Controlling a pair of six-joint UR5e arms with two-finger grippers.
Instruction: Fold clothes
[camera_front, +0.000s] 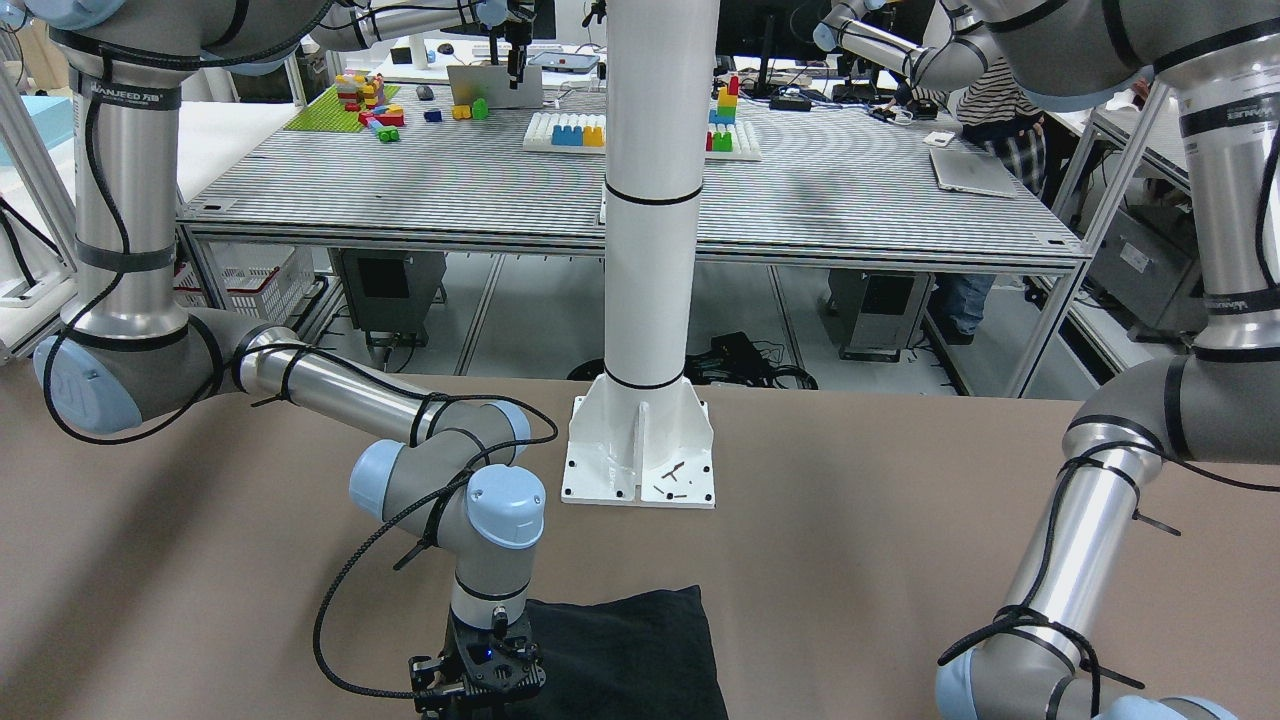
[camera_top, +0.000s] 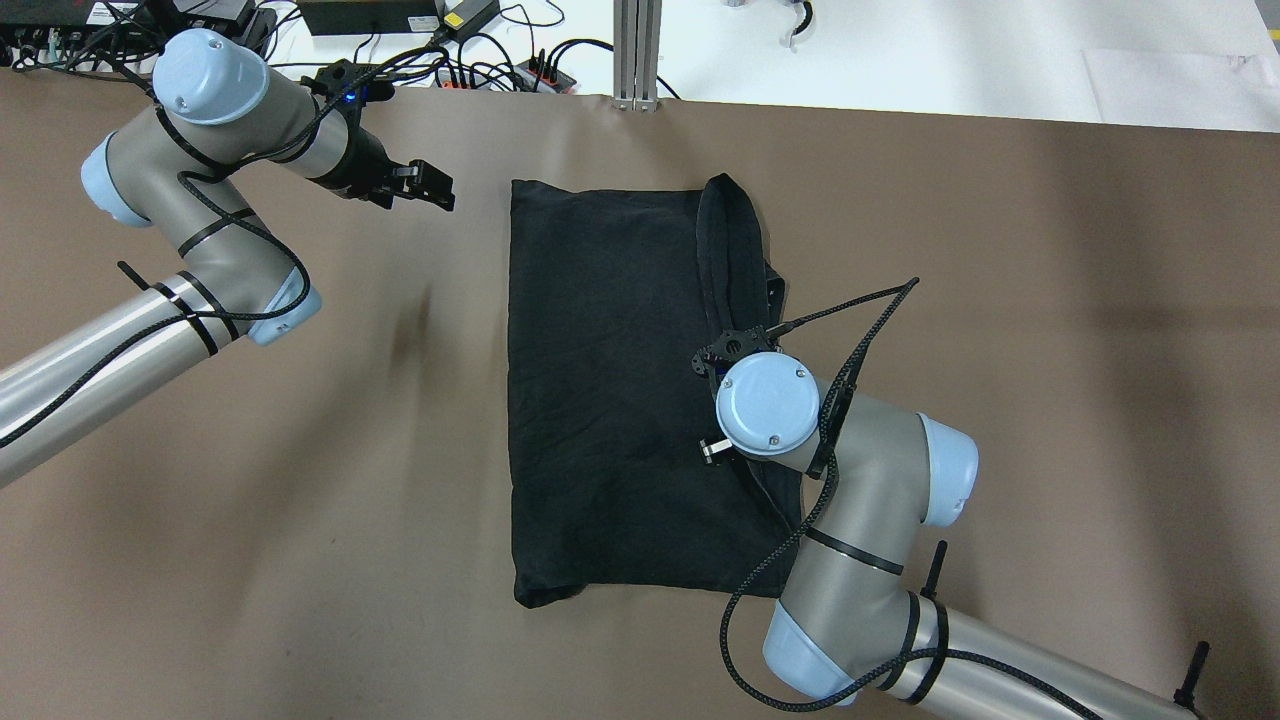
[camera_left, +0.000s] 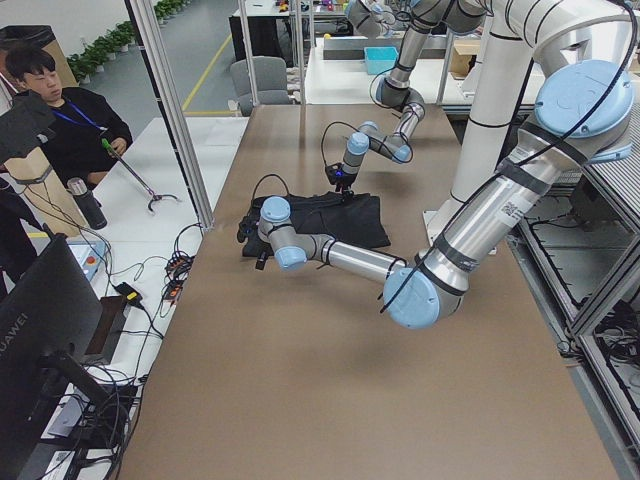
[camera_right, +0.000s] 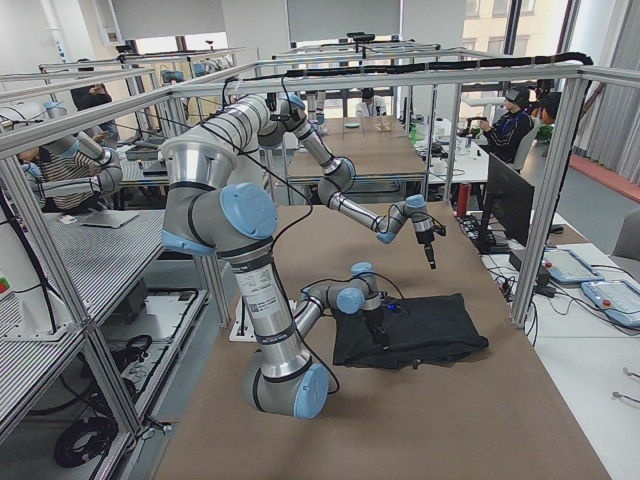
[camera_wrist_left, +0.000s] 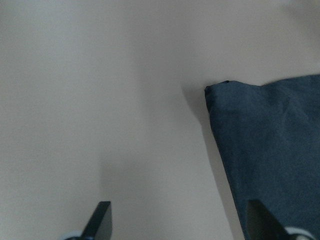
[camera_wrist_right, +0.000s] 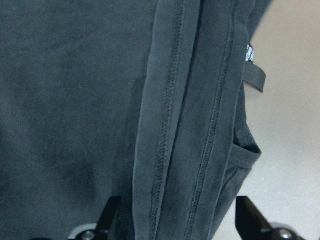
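The inner hem lies short of the outer hem, so the robot's right gripper needs to pinch the inner hem (camera_wrist_right: 157, 165) and pull it toward the cloth's edge.
The clothes (camera_top: 610, 380) are one black fabric piece lying folded into a tall rectangle in the middle of the brown table, with stitched hems stacked along its right edge (camera_wrist_right: 200, 125). My right gripper (camera_wrist_right: 180, 222) hovers over that edge, open, its fingers straddling the hems; the overhead view hides it under the wrist (camera_top: 768, 403). My left gripper (camera_top: 420, 185) is open above bare table, off the cloth's far left corner (camera_wrist_left: 220, 90), touching nothing. The front view shows the right gripper (camera_front: 475, 680) at the cloth's side (camera_front: 630, 650).
A white pillar with its base plate (camera_front: 640, 460) stands on the robot's side of the table. Cables and power strips (camera_top: 480, 70) and an aluminium post (camera_top: 637, 50) line the far edge. A person (camera_left: 60, 110) sits beyond that edge.
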